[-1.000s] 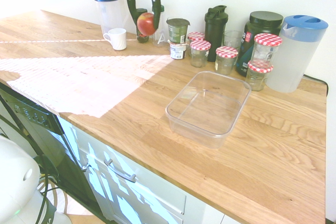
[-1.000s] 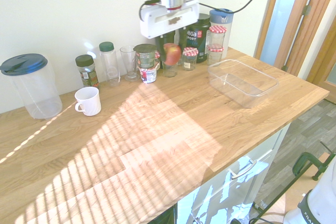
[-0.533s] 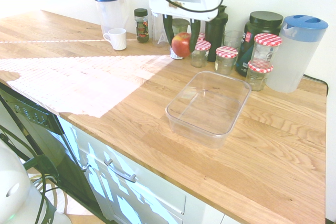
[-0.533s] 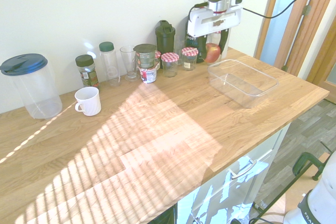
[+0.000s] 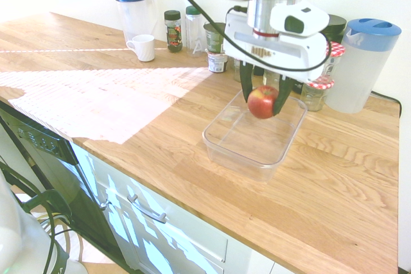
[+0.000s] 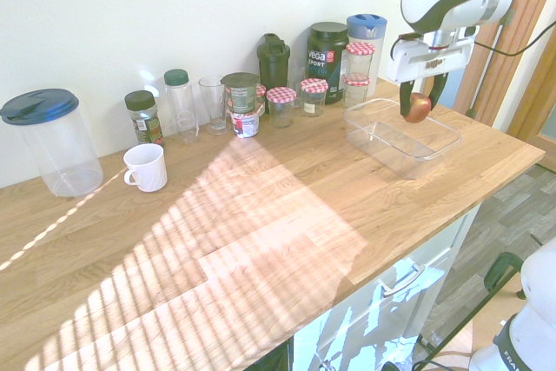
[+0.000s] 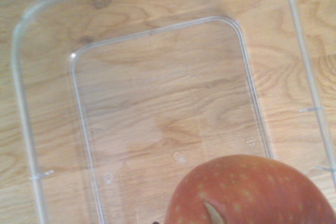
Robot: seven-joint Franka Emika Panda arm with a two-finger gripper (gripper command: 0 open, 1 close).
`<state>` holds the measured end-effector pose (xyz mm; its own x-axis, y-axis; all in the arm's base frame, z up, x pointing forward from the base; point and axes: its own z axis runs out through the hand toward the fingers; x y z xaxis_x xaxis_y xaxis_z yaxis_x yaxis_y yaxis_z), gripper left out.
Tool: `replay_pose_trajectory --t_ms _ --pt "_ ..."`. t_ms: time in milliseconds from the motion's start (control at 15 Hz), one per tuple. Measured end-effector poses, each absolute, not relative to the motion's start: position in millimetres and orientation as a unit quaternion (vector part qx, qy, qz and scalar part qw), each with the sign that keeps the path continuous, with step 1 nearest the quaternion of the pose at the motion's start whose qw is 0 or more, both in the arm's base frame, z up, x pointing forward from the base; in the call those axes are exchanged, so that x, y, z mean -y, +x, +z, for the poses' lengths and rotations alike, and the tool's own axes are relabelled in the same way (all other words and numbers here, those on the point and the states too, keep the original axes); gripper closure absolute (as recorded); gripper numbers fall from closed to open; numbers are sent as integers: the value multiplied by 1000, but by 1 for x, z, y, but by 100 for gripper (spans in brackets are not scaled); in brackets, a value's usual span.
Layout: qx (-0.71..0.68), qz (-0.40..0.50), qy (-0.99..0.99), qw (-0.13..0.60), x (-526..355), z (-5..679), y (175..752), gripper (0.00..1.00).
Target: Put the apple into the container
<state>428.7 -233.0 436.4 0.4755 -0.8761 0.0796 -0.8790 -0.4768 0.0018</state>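
Next, I let the apple go on the clear container's bottom, near the middle (image 5: 252,122) (image 7: 181,140), a little toward the jars.
My gripper (image 5: 263,102) is shut on the small red apple (image 5: 262,101) and hangs just above the clear rectangular container (image 5: 225,147). Seen from the other side, the apple (image 6: 419,107) sits between the dark fingers (image 6: 405,103) over the far part of the container (image 6: 441,149). The wrist view looks straight down into the empty container (image 7: 23,77), with the apple (image 7: 252,192) rising from the picture's lower edge. The apple does not touch the tub.
Along the wall stand several checkered-lid jars (image 5: 319,88), a dark shaker, a black tub (image 6: 326,49), a blue-lidded pitcher (image 5: 363,62) and spice bottles. A white mug (image 5: 142,47) and another pitcher (image 6: 52,141) stand further along the wooden counter (image 5: 128,107).
The arm has carried the apple from near the jars at the wall across to above the container, and lower.
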Motion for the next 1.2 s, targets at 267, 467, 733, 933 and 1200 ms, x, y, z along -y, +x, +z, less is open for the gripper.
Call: replay_pose_trajectory --t_ms 267,467,733,933,1200 --pt "505 52 862 4 228 406 434 100" --pt "494 60 867 -5 218 393 447 100" --pt "503 63 862 0 208 376 462 100" --pt "516 53 855 15 204 361 474 0" --pt "515 55 855 19 192 362 482 0"
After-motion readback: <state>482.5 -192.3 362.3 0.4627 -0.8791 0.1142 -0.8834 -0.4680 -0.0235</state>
